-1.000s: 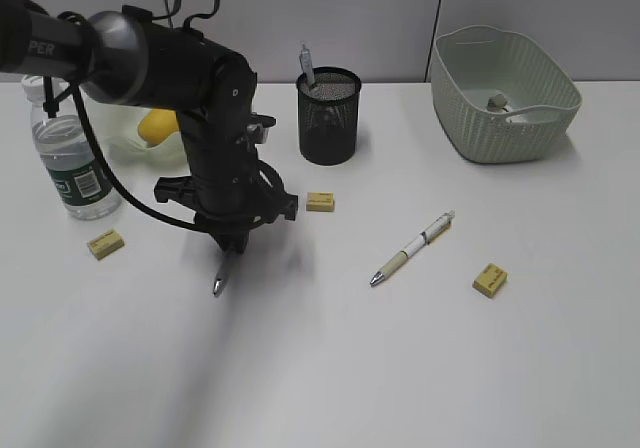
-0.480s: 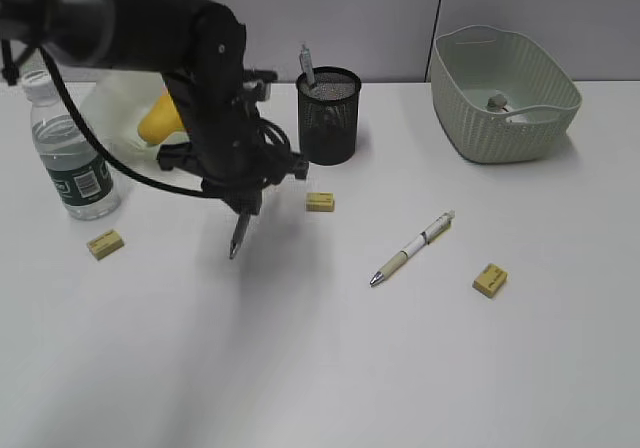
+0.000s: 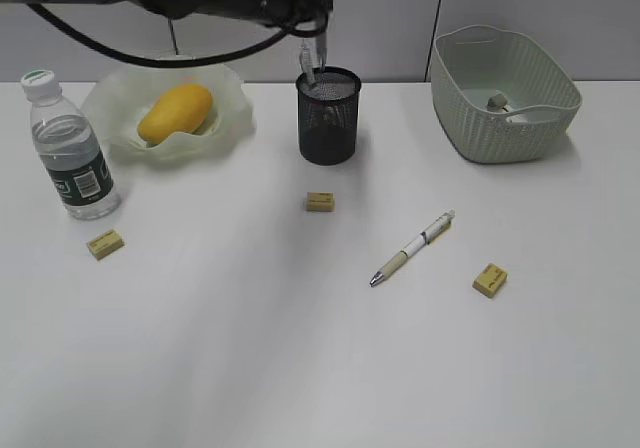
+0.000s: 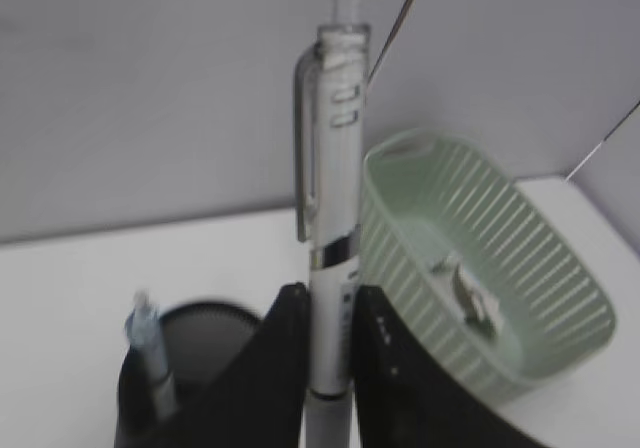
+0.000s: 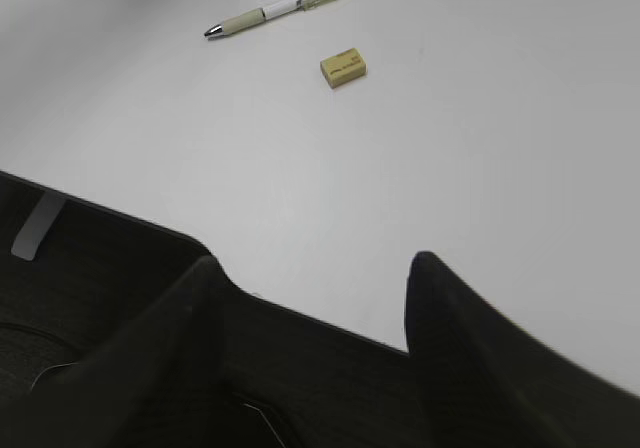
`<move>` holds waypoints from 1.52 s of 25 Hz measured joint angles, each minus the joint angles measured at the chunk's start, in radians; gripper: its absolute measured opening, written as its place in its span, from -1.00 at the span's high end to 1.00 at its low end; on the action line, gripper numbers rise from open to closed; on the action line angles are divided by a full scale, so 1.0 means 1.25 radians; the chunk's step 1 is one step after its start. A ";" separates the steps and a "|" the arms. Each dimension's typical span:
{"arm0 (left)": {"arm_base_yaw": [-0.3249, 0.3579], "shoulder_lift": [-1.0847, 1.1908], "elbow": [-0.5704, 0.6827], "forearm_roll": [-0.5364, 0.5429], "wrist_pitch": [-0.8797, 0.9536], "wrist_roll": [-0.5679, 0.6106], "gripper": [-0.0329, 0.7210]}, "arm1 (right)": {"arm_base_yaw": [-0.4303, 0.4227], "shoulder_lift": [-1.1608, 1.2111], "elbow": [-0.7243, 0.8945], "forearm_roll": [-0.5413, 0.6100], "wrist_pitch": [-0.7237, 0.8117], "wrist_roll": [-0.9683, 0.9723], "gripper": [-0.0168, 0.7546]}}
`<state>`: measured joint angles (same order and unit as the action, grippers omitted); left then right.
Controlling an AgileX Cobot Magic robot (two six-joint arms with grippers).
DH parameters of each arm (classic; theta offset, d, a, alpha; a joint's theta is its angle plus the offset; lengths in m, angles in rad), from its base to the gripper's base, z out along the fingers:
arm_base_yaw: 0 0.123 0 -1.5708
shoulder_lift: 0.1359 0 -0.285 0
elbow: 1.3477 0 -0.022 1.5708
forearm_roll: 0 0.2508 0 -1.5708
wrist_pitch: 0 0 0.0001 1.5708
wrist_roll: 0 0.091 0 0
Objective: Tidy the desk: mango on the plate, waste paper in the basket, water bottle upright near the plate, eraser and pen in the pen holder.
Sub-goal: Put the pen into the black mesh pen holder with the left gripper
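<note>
My left gripper needs to let go of the white and silver pen inside the black mesh pen holder (image 3: 332, 90) (image 4: 212, 343), beside the other pen.
My left gripper (image 4: 328, 313) is shut on a white and silver pen (image 4: 335, 198), held upright. In the exterior view the gripper (image 3: 318, 16) is at the top edge, just above the black mesh pen holder (image 3: 328, 116), which holds another pen (image 3: 306, 66). The mango (image 3: 175, 113) lies on the wavy green plate (image 3: 228, 118). The water bottle (image 3: 70, 158) stands upright left of the plate. The waste paper (image 3: 497, 100) lies in the basket (image 3: 505, 128). A second pen (image 3: 412, 248) and three yellow erasers (image 3: 320, 201), (image 3: 105, 243), (image 3: 489, 280) lie on the desk. My right gripper (image 5: 315, 268) is open and empty.
The right wrist view shows the loose pen (image 5: 280, 6) and one eraser (image 5: 343, 68) on the white desk beyond the fingers. The left wrist view shows the pen holder (image 4: 200, 358) lower left and the basket (image 4: 520, 268) to the right.
My left arm has risen from the desk and swung right and back with the pen, to above the pen holder. The mango and plate are now uncovered.
</note>
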<state>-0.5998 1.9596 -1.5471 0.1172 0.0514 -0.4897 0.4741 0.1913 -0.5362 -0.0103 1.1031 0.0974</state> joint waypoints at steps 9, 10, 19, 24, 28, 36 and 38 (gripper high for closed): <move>0.011 0.094 0.000 0.162 -0.269 0.010 0.65 | 0.000 0.000 0.000 0.000 0.000 0.000 -0.23; 0.015 0.106 0.000 0.169 -0.282 0.023 0.65 | 0.000 0.000 0.000 0.000 0.000 0.000 -0.23; 0.069 0.196 0.000 0.174 -0.387 0.074 0.65 | 0.000 0.000 0.000 0.000 0.000 0.000 -0.23; 0.072 0.227 0.000 0.176 -0.418 0.080 0.65 | 0.000 0.000 0.000 0.000 0.000 0.000 -0.23; 0.072 0.246 0.000 0.176 -0.426 0.081 0.65 | 0.000 0.000 0.000 0.000 0.000 0.000 -0.23; 0.072 0.261 0.001 0.181 -0.476 0.081 0.18 | 0.000 0.000 0.000 0.000 0.000 0.000 -0.23; 0.072 0.261 0.001 0.181 -0.497 0.081 -0.05 | 0.000 0.000 0.000 0.000 0.000 0.000 -0.23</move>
<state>-0.5098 2.2863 -1.5459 0.3433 -0.5704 -0.3883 0.4741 0.1913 -0.5362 -0.0103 1.1031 0.0974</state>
